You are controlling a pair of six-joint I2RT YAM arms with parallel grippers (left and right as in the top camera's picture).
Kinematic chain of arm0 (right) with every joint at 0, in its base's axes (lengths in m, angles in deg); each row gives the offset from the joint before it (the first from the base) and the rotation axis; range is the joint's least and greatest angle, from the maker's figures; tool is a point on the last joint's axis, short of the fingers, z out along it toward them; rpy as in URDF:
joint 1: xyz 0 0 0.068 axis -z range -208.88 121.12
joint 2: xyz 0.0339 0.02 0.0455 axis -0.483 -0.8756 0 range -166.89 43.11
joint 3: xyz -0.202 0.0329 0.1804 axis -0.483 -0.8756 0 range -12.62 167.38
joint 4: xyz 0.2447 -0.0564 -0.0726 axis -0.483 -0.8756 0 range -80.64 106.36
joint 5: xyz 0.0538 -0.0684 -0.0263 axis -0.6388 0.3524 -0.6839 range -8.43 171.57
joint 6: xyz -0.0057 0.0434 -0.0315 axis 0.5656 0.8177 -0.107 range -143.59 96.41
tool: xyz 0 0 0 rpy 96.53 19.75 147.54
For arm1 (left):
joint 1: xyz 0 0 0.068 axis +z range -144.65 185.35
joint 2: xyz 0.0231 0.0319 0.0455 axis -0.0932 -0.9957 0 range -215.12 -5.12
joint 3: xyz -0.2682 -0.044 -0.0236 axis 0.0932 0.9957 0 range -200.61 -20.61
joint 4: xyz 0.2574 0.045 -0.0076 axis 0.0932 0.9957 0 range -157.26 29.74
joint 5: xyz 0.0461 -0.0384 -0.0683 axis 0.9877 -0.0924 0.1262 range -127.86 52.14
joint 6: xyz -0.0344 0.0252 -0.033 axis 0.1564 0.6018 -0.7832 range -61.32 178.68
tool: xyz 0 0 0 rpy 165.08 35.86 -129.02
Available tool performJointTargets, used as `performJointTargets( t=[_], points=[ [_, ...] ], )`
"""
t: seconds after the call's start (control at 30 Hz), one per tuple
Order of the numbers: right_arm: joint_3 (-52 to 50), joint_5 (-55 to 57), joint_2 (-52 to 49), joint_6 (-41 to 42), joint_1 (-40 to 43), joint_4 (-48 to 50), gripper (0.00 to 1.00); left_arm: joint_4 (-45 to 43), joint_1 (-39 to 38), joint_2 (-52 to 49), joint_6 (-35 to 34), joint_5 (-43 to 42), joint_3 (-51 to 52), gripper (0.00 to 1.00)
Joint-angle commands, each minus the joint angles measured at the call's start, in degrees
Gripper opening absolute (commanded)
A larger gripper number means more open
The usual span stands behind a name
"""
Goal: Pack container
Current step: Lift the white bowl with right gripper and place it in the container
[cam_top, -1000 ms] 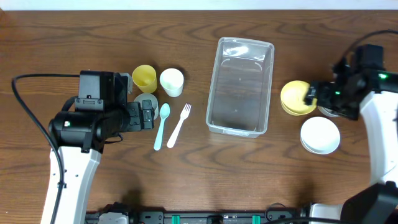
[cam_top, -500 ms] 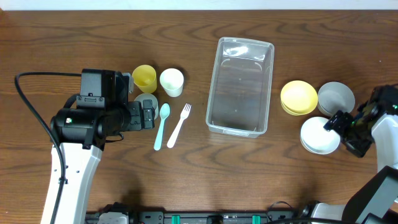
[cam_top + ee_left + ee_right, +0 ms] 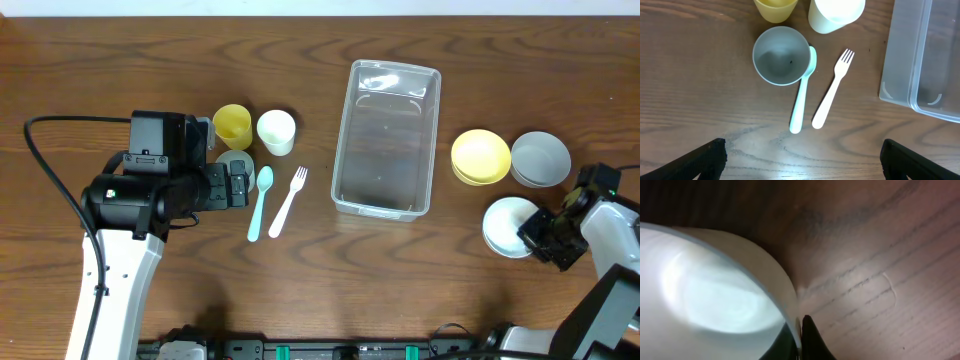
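Observation:
Next, I release the white bowl from my right gripper in the far half of the clear plastic container (image 3: pixel 391 114).
The clear plastic container (image 3: pixel 386 138) stands empty in the middle of the table; its corner shows at the right of the left wrist view (image 3: pixel 935 55). My right gripper (image 3: pixel 530 238) is at the near right edge of a white bowl (image 3: pixel 505 225). In the right wrist view the jaws (image 3: pixel 799 330) are shut on the thin rim of that white bowl (image 3: pixel 715 290), one finger inside and one outside. My left gripper (image 3: pixel 238 183) hangs open over the wood beside a grey cup (image 3: pixel 781 55), its fingers (image 3: pixel 802 157) wide apart with nothing between them.
A yellow bowl (image 3: pixel 480 157) and a grey bowl (image 3: pixel 541 159) lie right of the container. Left of it are a yellow cup (image 3: pixel 233 125), a white cup (image 3: pixel 276 131), a teal spoon (image 3: pixel 260 203) and a white fork (image 3: pixel 287 200).
My right arm swung from the yellow bowl toward the table's front, reached the white bowl and shut on its rim. The left arm stayed still.

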Motion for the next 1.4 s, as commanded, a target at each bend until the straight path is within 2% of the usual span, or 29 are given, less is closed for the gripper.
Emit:
performJointTargets(
  t=[0.0, 0.17, 0.37, 0.53, 0.7, 0.87, 1.13, 1.37],
  points=[
    [-0.52, 2.32, 3.06, 0.63, -0.20, -2.84, 0.01, 0.15, 0.26, -0.26, 0.74, 0.68, -0.96, 0.98],
    [1.88, 0.57, 15.10, 0.11, -0.28, -10.32, 0.01, 0.15, 0.26, -0.26, 0.74, 0.68, -0.96, 0.98],
    [11.15, -9.94, 31.28, -3.32, -3.82, -15.43, 0.01, 0.13, 0.26, -0.26, 0.74, 0.66, -0.96, 0.98],
    [19.96, -11.17, 32.98, -3.93, -13.53, -16.00, 0.02, 0.15, 0.26, -0.26, 0.74, 0.66, -0.96, 0.98],
    [25.18, -8.72, 22.99, -3.91, -25.44, -13.44, 0.01, 0.15, 0.26, -0.26, 0.74, 0.68, -0.96, 0.98],
    [33.83, -8.13, 4.79, -3.93, -33.44, -10.34, 0.01, 0.13, 0.26, -0.26, 0.74, 0.66, -0.96, 0.98],
    [51.28, -8.35, -20.96, -5.51, -38.64, -9.29, 0.01, 0.15, 0.26, -0.26, 0.74, 0.68, -0.96, 0.98],
    [56.74, -8.15, -31.74, -4.85, -38.99, -3.26, 0.02, 0.13, 0.26, -0.26, 0.74, 0.68, -0.96, 0.98]
  ],
)
